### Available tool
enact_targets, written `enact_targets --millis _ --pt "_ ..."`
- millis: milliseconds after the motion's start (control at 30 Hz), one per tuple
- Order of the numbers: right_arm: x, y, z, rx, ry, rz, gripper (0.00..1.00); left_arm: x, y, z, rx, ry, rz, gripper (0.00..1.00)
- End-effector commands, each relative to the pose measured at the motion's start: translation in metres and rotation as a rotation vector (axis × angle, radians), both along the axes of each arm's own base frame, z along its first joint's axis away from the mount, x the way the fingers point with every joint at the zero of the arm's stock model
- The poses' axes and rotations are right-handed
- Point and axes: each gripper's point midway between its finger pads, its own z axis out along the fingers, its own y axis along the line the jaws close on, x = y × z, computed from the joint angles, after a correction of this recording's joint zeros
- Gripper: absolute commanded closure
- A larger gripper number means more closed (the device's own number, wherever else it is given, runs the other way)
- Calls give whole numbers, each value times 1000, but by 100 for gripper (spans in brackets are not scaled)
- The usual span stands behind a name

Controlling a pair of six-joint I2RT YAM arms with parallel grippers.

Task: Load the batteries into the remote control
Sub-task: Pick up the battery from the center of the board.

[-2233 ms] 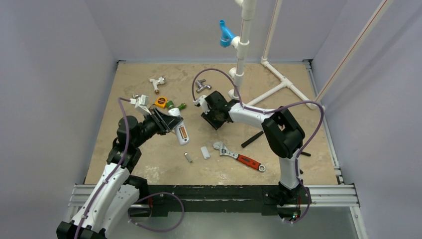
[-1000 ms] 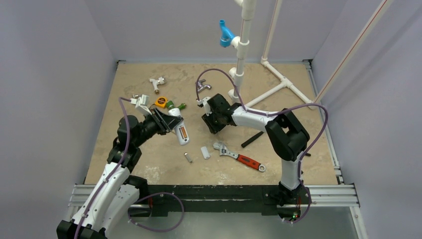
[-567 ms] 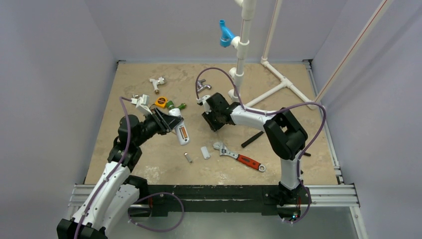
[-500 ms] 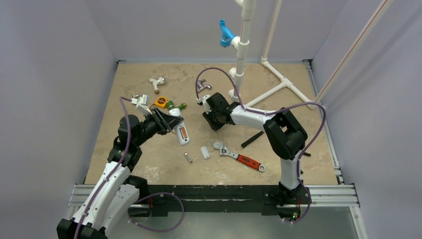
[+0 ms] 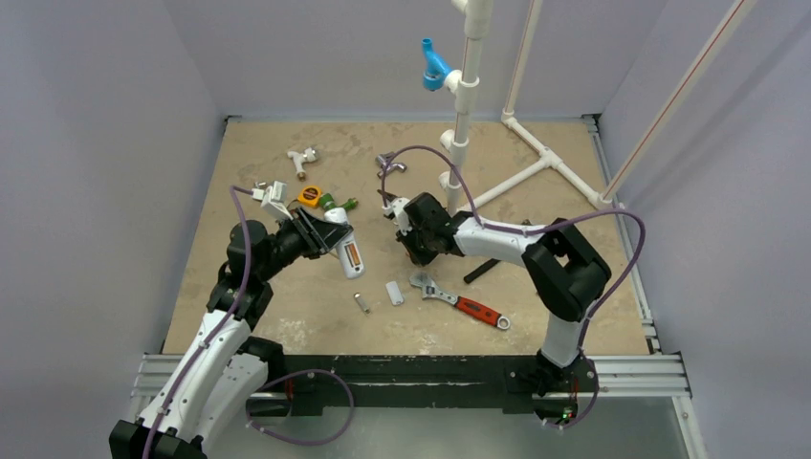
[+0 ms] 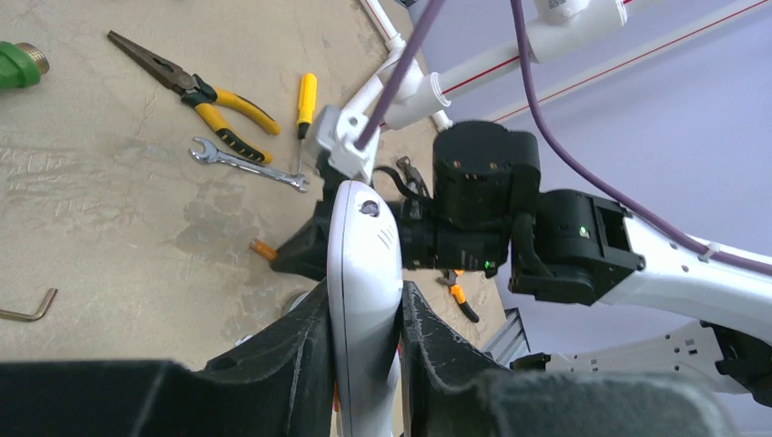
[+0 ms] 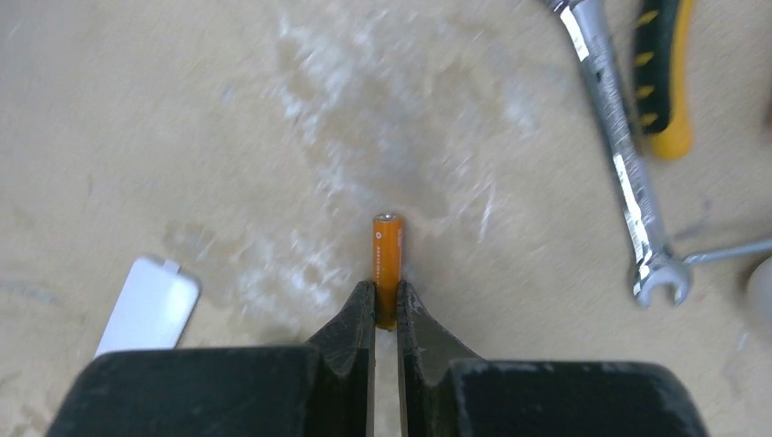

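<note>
I will use my right gripper to set the second orange battery down and let it go on the table [image 5: 392, 269], just behind the loose white cover.
My left gripper [image 5: 330, 239] is shut on the white remote control [image 5: 346, 251] and holds it above the table. One orange battery [image 5: 351, 256] shows in its open back. In the left wrist view the remote [image 6: 364, 264] stands edge-on between my fingers [image 6: 291, 346]. My right gripper [image 7: 384, 293] is shut on the second orange battery [image 7: 386, 259], gripping its near end low over the table. That battery's tip [image 6: 262, 248] pokes out of the right gripper [image 5: 411, 251] just right of the remote.
The loose white cover [image 5: 394, 292] and a small silvery cylinder [image 5: 361, 302] lie near the front. A red-handled wrench [image 5: 461, 299] lies to their right. A spanner [image 7: 624, 173], yellow-handled pliers [image 6: 196, 86] and a white pipe frame [image 5: 464, 105] are farther back.
My right gripper has moved nearer and slightly right, and its elbow has swung right. The left arm and the remote have not moved.
</note>
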Motion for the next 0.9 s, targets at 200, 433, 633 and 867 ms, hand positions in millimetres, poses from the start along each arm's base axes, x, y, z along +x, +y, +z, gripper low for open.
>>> enact_targets --millis 200,433,633,867 --pt "-51 1 109 362 -234 89 100 8 3 30 -15 -105 22 100" --pt "-97 -7 200 703 -603 339 100 9 0 33 -26 -120 8 100" --pt "-162 -17 254 859 -901 717 100 8 -5 40 -38 -159 -31 100" --pt "-202 -22 278 917 -1049 961 100 0 -16 57 -64 -246 -120 100"
